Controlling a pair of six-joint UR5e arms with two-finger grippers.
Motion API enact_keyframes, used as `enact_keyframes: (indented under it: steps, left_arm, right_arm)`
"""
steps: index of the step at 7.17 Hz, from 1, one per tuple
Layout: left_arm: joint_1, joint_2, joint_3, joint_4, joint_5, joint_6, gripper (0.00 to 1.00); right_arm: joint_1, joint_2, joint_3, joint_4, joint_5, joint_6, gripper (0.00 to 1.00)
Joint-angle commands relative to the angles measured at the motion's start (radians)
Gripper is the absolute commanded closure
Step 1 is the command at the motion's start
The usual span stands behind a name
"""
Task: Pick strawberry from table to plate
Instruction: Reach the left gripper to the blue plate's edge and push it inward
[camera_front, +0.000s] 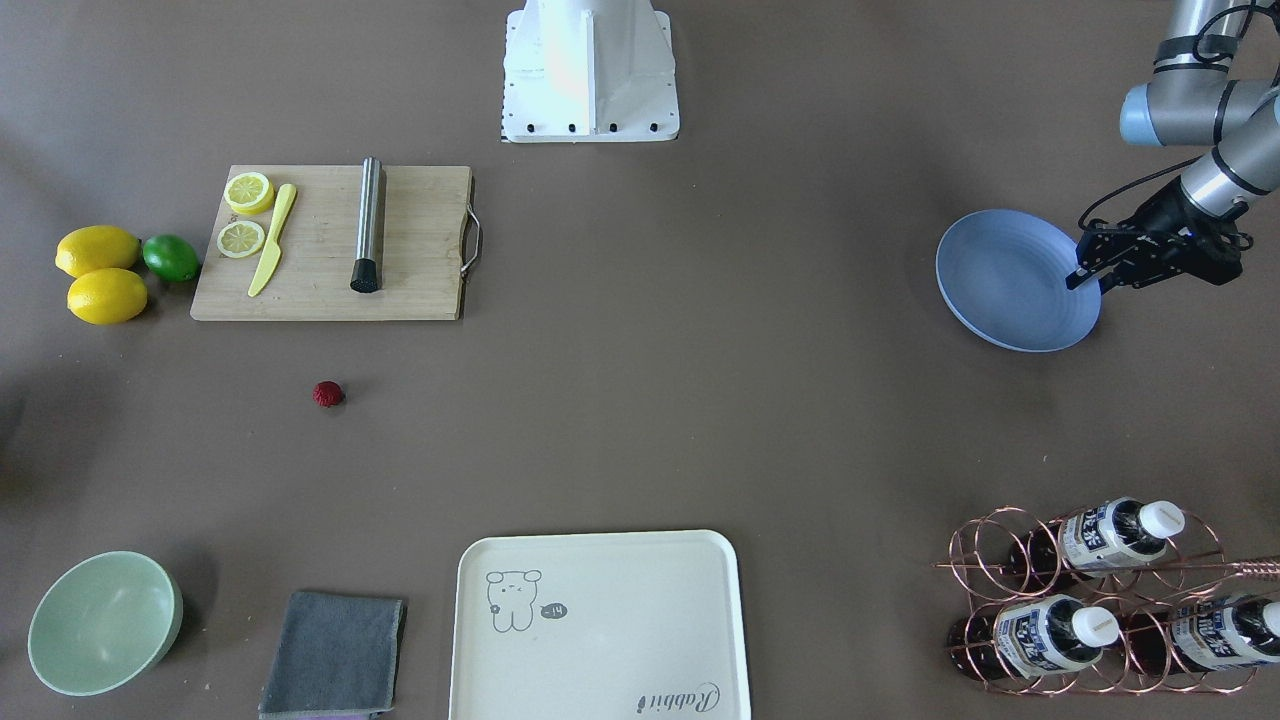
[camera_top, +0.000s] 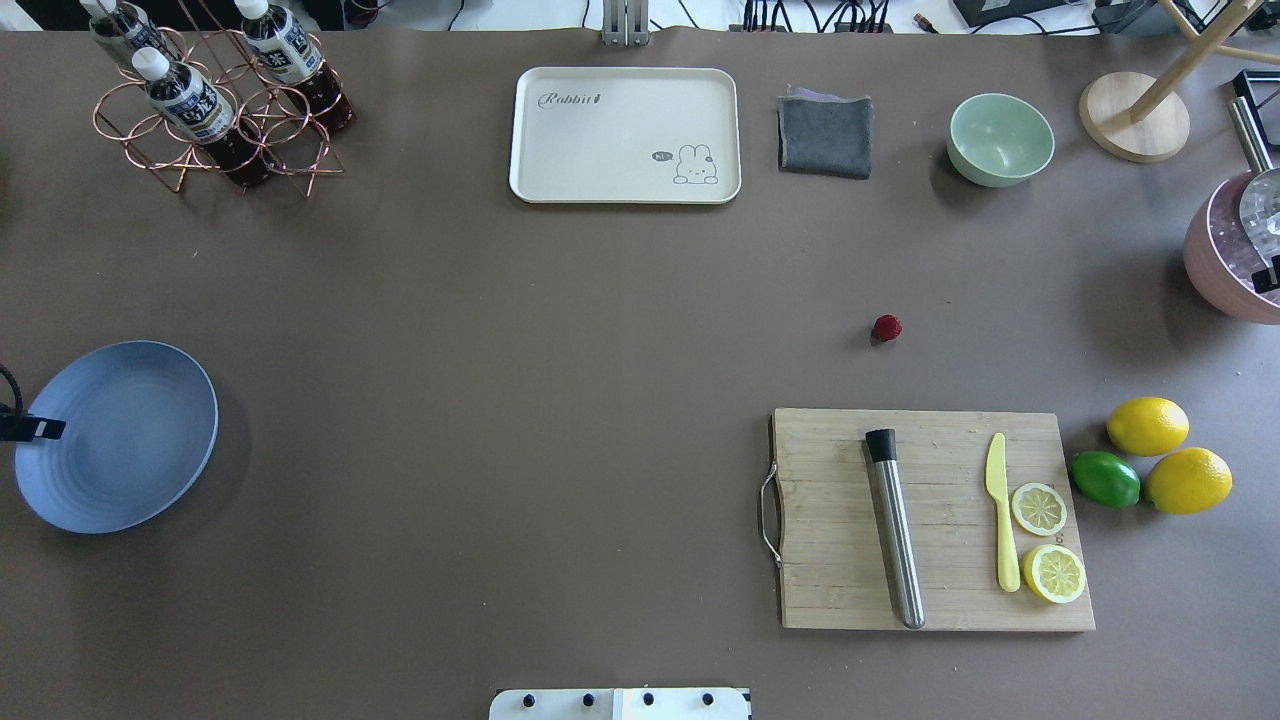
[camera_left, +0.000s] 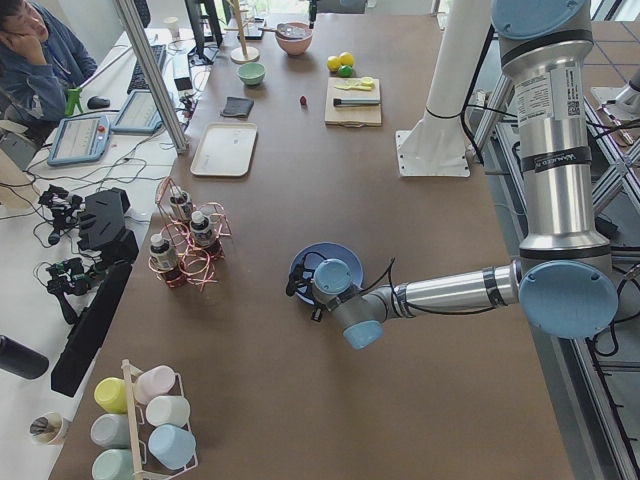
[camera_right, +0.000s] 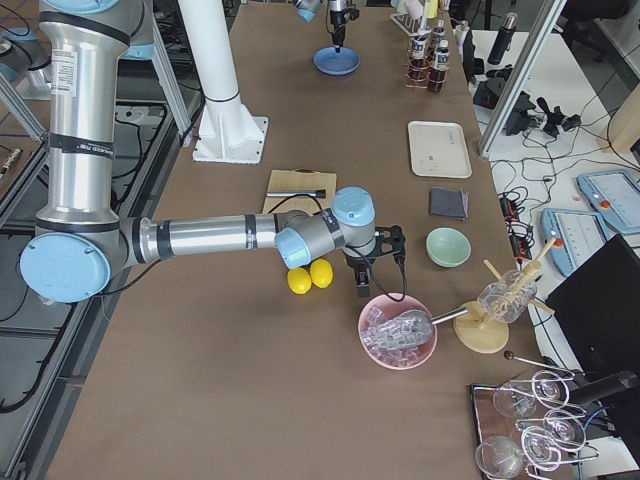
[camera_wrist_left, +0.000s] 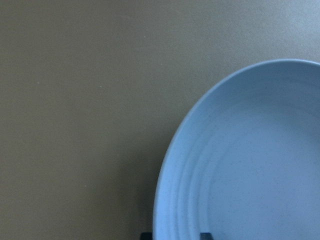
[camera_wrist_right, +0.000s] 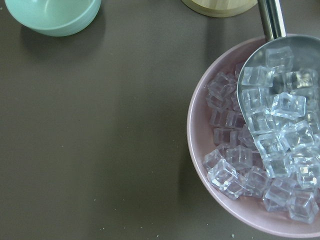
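Next, my left gripper sets the pale-blue plate down on the bare table (camera_front: 595, 349), in the space that lies between the cutting board and the cream tray.
The strawberry (camera_front: 328, 394) (camera_top: 886, 327), small and dark red, lies alone on the table (camera_front: 700, 400) below the cutting board. The pale-blue plate (camera_front: 1010, 280) (camera_top: 120, 435) (camera_wrist_left: 250, 160) is far across the table, with nothing on it. My left gripper (camera_front: 1085, 270) hangs over the plate's outer rim. In the left wrist view its two fingertips (camera_wrist_left: 146, 235) show apart at the bottom edge, so it is open and holds nothing. My right gripper (camera_right: 372, 275) hovers beside a pink bowl of ice, far from the strawberry. I cannot tell whether it is open or shut.
A wooden cutting board (camera_front: 400, 290) carries a steel muddler, a yellow knife and lemon halves. Two lemons (camera_front: 100, 275) and a lime lie beside it. A cream tray (camera_front: 600, 625), grey cloth (camera_front: 335, 655), mint bowl (camera_front: 100, 620) and copper bottle rack (camera_front: 1100, 600) line one edge. The pink ice bowl (camera_wrist_right: 250, 150) holds a scoop.
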Motion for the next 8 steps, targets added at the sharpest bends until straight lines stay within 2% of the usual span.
enact_keyframes:
  steps: [1,2,3,4,7,8]
  left_arm:
    - [0.010,-0.008,-0.032,-0.009,-0.008,-0.011,1.00]
    - [0.010,-0.030,-0.072,0.002,-0.018,-0.087,1.00]
    - [0.008,-0.084,-0.089,0.002,-0.081,-0.217,1.00]
    - [0.009,-0.142,-0.101,0.011,-0.081,-0.294,1.00]
    - [0.054,-0.436,-0.103,0.288,-0.065,-0.355,1.00]
    - [0.100,-0.536,-0.101,0.404,-0.007,-0.355,1.00]
  right_arm:
    - [0.000,0.000,0.004,0.000,0.002,0.000,0.00]
    - [0.000,0.000,0.004,0.002,0.002,0.000,0.00]
    - [0.000,0.000,0.004,0.002,0.005,0.002,0.00]
    - [0.000,0.000,0.004,0.002,0.005,0.002,0.00]
    - [0.000,0.002,-0.002,-0.002,0.007,0.005,0.00]
    - [0.000,0.002,-0.004,-0.002,0.008,0.005,0.00]
